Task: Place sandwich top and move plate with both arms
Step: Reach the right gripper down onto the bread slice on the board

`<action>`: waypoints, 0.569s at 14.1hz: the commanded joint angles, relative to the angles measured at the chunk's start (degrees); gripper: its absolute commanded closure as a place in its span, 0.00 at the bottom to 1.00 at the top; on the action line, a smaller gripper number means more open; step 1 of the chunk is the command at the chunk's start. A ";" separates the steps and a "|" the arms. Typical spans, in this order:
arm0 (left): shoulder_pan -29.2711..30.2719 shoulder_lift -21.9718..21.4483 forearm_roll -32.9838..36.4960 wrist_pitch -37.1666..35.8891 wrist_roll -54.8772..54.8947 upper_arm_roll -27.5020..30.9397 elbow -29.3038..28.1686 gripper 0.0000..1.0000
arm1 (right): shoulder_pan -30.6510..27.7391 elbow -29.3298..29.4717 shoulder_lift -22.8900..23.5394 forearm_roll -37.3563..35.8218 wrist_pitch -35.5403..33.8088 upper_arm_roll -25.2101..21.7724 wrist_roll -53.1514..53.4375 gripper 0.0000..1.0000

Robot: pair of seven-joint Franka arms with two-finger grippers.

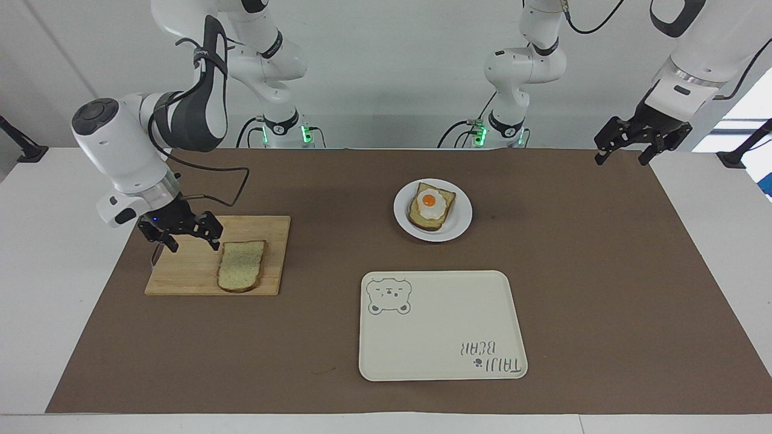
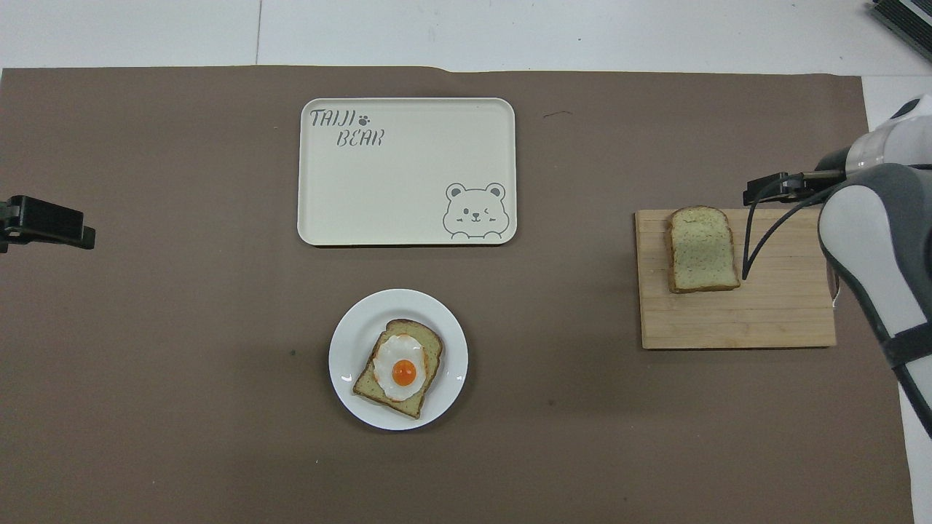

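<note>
My right gripper is going to close on the sandwich top's long edge (image 2: 727, 231) that faces the handle of the cutting board, slightly below the rounded end of the sandwich top.
The sandwich top (image 1: 241, 273) (image 2: 701, 249), a plain speckled slice, lies flat on a wooden cutting board (image 1: 187, 268) (image 2: 728, 320) toward the right arm's end of the table. My right gripper (image 1: 194, 246) (image 2: 764, 195) hangs open low over the board's handle side, beside the slice and apart from it. The white plate (image 1: 462, 224) (image 2: 348, 342) sits mid-table and carries a bread slice with a fried egg (image 1: 430, 207) (image 2: 399, 367). My left gripper (image 1: 621, 160) (image 2: 51, 229) waits open in the air over the mat's corner at the left arm's end, holding nothing.
A cream tray with a bear drawing (image 1: 440, 337) (image 2: 408, 189) lies farther from the robots than the plate. A brown mat (image 1: 603, 271) covers most of the table. A black cable loops from the right wrist over the board.
</note>
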 commanded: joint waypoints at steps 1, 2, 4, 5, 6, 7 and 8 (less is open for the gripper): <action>1.28 -3.67 -3.36 1.15 0.41 -0.18 -5.11 0.00 | -0.71 -0.84 1.51 1.64 3.63 0.39 -2.37 0.00; 1.37 -3.76 -3.72 1.06 1.45 -0.09 -5.63 0.00 | -0.71 -1.37 1.95 1.64 4.51 0.39 -2.37 0.00; 1.71 -4.54 -5.99 0.88 5.31 0.00 -6.86 0.00 | -0.71 -1.73 2.83 1.64 5.22 0.39 -2.81 0.00; 3.28 -4.98 -8.18 0.71 6.89 0.00 -7.65 0.00 | -0.71 -1.82 3.36 1.64 6.01 0.39 -4.03 0.00; 4.17 -5.34 -10.64 0.53 9.17 0.00 -8.35 0.00 | -0.71 -1.90 4.06 1.64 6.89 0.39 -5.43 0.00; 5.22 -5.60 -12.49 0.45 11.72 0.00 -8.80 0.00 | -0.71 -1.91 4.85 1.64 7.24 0.39 -6.93 0.00; 5.93 -5.60 -14.34 0.27 13.31 0.00 -8.80 0.00 | -0.71 -1.91 5.38 1.90 7.25 0.39 -7.90 0.00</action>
